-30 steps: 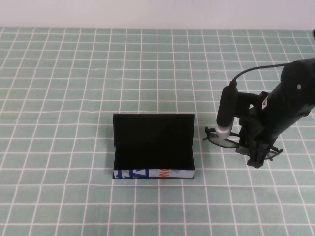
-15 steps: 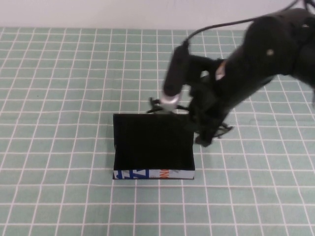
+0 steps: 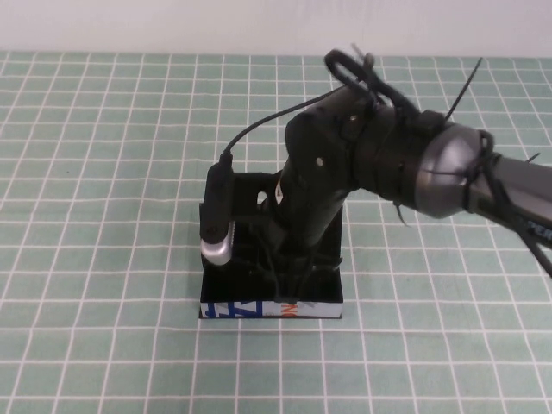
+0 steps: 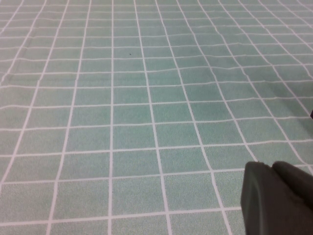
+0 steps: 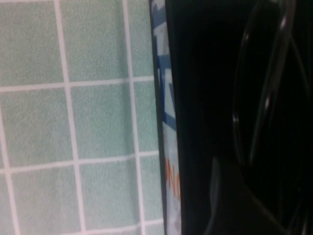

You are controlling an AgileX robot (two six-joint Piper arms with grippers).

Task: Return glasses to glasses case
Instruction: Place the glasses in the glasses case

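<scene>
Next, my right gripper puts the glasses down on the case's black bottom (image 3: 271,273) (image 5: 237,132), just behind the case's white printed front side.
The glasses case (image 3: 267,308) lies open at the table's middle, its white printed front side toward me. My right arm reaches down over it from the right, and my right gripper (image 3: 291,261) is just above the case's opening. In the right wrist view the glasses (image 5: 266,98) show as thin dark rims against the black inside of the case (image 5: 168,122), with my right gripper (image 5: 254,205) shut on them. In the high view the arm hides the glasses. My left gripper (image 4: 279,196) hangs over bare cloth, away from the case, fingers together and empty.
The table is covered by a green cloth with a white grid (image 3: 103,172). A white wall runs along the far edge. The right arm's cable and wrist camera (image 3: 217,216) hang over the case's left part.
My right arm has carried the glasses from the cloth right of the case, up and leftward, then down toward the open case. The case has not moved.
</scene>
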